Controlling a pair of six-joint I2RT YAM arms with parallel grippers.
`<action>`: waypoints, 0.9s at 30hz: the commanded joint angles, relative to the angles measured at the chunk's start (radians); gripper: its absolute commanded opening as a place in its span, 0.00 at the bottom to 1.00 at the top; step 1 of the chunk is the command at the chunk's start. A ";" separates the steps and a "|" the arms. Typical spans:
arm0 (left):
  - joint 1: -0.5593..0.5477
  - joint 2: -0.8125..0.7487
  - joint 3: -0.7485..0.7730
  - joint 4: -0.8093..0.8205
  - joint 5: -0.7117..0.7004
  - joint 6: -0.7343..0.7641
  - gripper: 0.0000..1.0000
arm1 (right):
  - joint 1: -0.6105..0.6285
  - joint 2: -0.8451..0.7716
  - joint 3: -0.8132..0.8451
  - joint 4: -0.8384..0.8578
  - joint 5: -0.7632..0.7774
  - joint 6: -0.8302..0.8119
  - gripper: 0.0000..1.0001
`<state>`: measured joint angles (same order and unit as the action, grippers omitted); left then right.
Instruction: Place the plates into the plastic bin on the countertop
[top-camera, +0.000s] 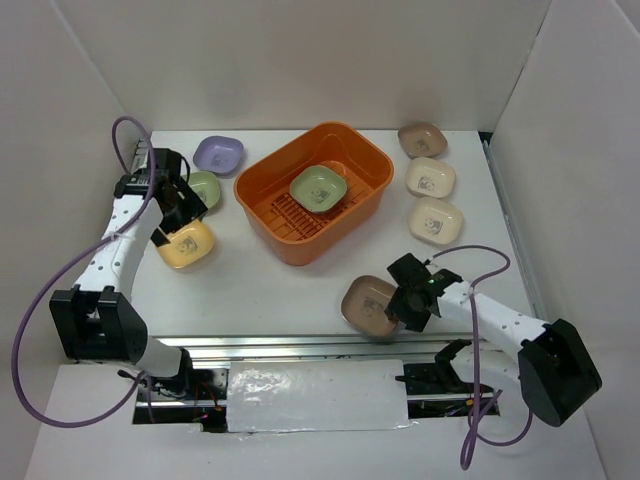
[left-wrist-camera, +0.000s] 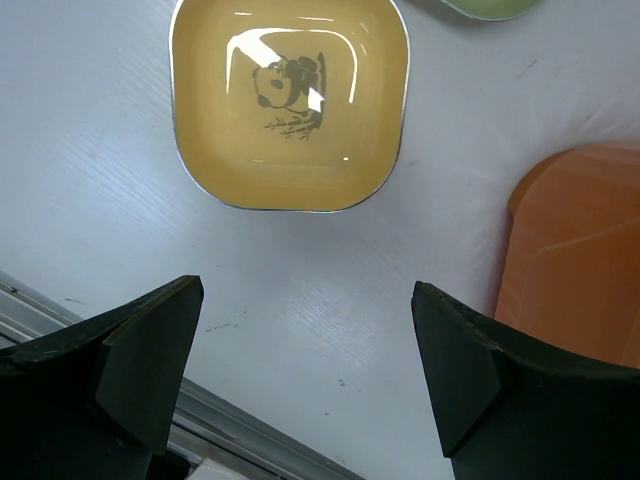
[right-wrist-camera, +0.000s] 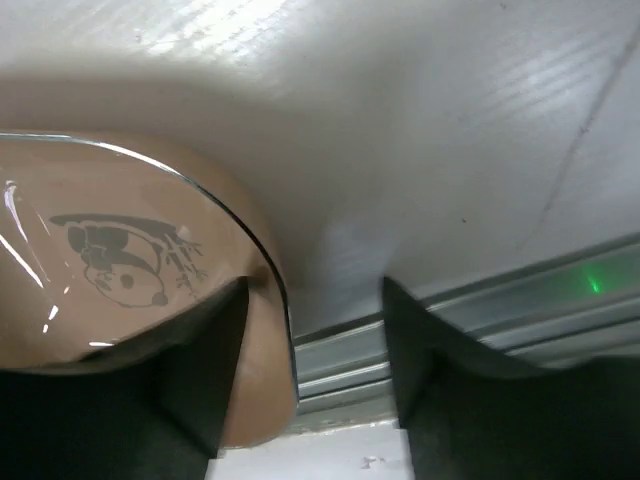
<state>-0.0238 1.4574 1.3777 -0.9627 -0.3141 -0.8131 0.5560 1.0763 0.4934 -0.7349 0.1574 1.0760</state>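
Observation:
My left gripper will close on the yellow plate's rim, at its rounded corner (top-camera: 171, 265) (left-wrist-camera: 199, 187) closest to the front metal rail.
The orange plastic bin (top-camera: 313, 190) stands mid-table with one green plate (top-camera: 318, 187) inside. A yellow plate (top-camera: 186, 243), a green plate (top-camera: 204, 187) and a purple plate (top-camera: 218, 153) lie to its left. My left gripper (top-camera: 175, 215) hovers open and empty over the yellow plate's near side; the left wrist view shows that plate (left-wrist-camera: 288, 100) ahead of the gripper (left-wrist-camera: 308, 300). A brown plate (top-camera: 367, 304) lies near the front edge. My right gripper (top-camera: 405, 300) is closing on this plate's (right-wrist-camera: 110, 270) right rim, with one finger (right-wrist-camera: 200, 350) inside the plate and the other outside.
A brown plate (top-camera: 422, 139) and two cream plates (top-camera: 430, 177) (top-camera: 436, 220) sit in a column right of the bin. The metal rail (top-camera: 300, 345) runs along the front edge, just in front of the right gripper (right-wrist-camera: 315, 300). White walls enclose the countertop (top-camera: 280, 285).

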 joint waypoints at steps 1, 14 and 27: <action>0.050 -0.052 -0.015 0.021 0.030 0.045 0.99 | 0.008 0.042 0.002 0.135 0.002 0.015 0.55; 0.176 -0.164 -0.032 -0.024 -0.057 0.037 0.99 | 0.122 -0.074 0.511 -0.354 0.174 0.031 0.00; 0.269 -0.155 -0.184 0.129 0.042 0.052 0.99 | -0.073 0.262 1.027 -0.046 -0.051 -0.102 0.00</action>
<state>0.2256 1.2816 1.2228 -0.9195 -0.3294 -0.7650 0.5228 1.1645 1.3666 -0.9390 0.1940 1.0275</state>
